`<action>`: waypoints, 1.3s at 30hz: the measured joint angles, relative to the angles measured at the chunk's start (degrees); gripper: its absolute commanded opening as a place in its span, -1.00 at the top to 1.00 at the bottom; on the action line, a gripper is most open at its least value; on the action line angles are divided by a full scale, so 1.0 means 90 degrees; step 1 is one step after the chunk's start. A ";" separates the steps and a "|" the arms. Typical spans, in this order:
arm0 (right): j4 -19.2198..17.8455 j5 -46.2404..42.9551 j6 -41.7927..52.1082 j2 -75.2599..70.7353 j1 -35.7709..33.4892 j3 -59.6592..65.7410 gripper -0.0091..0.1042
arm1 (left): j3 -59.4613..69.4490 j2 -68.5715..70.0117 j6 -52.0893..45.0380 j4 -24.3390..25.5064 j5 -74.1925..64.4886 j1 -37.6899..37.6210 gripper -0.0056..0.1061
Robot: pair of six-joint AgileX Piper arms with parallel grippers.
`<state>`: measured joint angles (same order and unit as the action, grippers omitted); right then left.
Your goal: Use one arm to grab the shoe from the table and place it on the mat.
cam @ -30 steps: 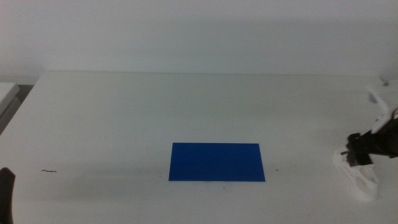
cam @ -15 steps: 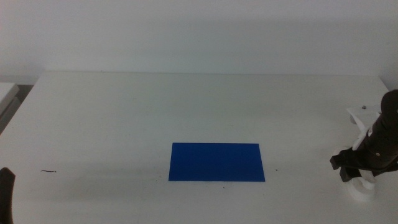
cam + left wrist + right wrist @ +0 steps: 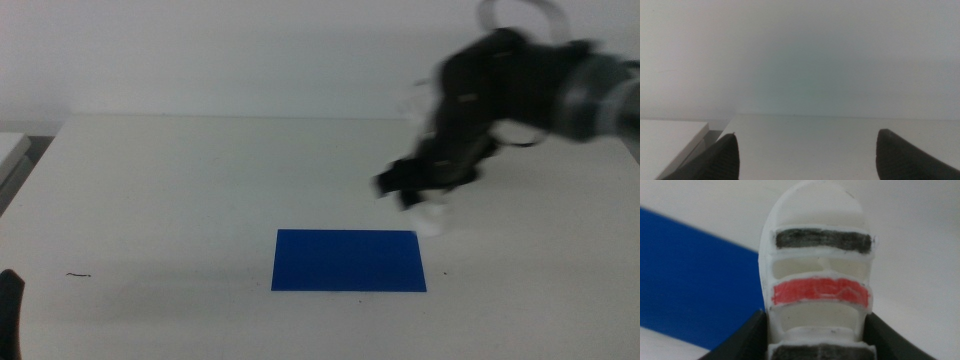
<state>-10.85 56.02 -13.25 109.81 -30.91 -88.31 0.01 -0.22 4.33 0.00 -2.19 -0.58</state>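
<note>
Next, I set the white shoe down with my right gripper on the middle of the dark-blue mat (image 3: pixel 340 260) (image 3: pixel 675 276).
My right arm (image 3: pixel 520 85) reaches in from the right, blurred by motion. Its gripper (image 3: pixel 418 192) is shut on the white shoe (image 3: pixel 432 216) and holds it just above the table (image 3: pixel 180 190), by the far right corner of the dark-blue mat (image 3: pixel 348 260). In the right wrist view the gripper (image 3: pixel 817 332) has its jaws on both sides of the shoe (image 3: pixel 817 265), whose dark grey and red straps face the camera, with the mat (image 3: pixel 690 280) beside and below it. My left gripper (image 3: pixel 807 150) is open and empty, and waits at the table's front left edge (image 3: pixel 8 305).
A small dark mark (image 3: pixel 80 274) lies on the table front left. A separate white surface (image 3: pixel 12 148) adjoins the table's far left corner. A plain white wall stands behind the table.
The right arm has lifted the shoe from the table's right edge and swung it left and farther back, to the mat's far right corner. The left arm has not moved.
</note>
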 measured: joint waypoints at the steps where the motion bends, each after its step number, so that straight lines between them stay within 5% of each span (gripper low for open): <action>1: 0.0017 0.0094 -0.0067 0.0208 -0.0187 -0.0231 0.73 | 0.0000 0.0000 0.0000 0.0000 0.0000 0.0000 -0.78; 12: 0.0158 0.0458 0.0381 0.1401 -0.1185 -0.1182 0.73 | 0.0000 0.0000 0.0000 0.0000 0.0000 0.0000 -0.78; 24: 0.0447 0.0283 0.5674 0.1400 -0.1211 -0.1207 0.76 | 0.0000 0.0000 0.0000 0.0000 0.0000 0.0000 -0.78; 35: 0.0611 0.0436 0.5911 0.1661 -0.1211 -0.1207 0.71 | 0.0000 0.0000 0.0000 0.0000 0.0000 0.0000 -0.78; 36: 0.0611 0.0436 0.5911 0.1661 -0.1211 -0.1207 -0.22 | 0.0000 0.0000 0.0000 0.0000 0.0000 0.0000 -0.78; 39: 0.0611 0.0436 0.5911 0.1661 -0.1211 -0.1191 -0.80 | 0.0000 0.0000 0.0000 0.0000 0.0000 0.0000 -0.78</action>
<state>-5.36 59.95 39.95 124.76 -41.81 -99.04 0.01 -0.22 4.33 0.00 -2.19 -0.58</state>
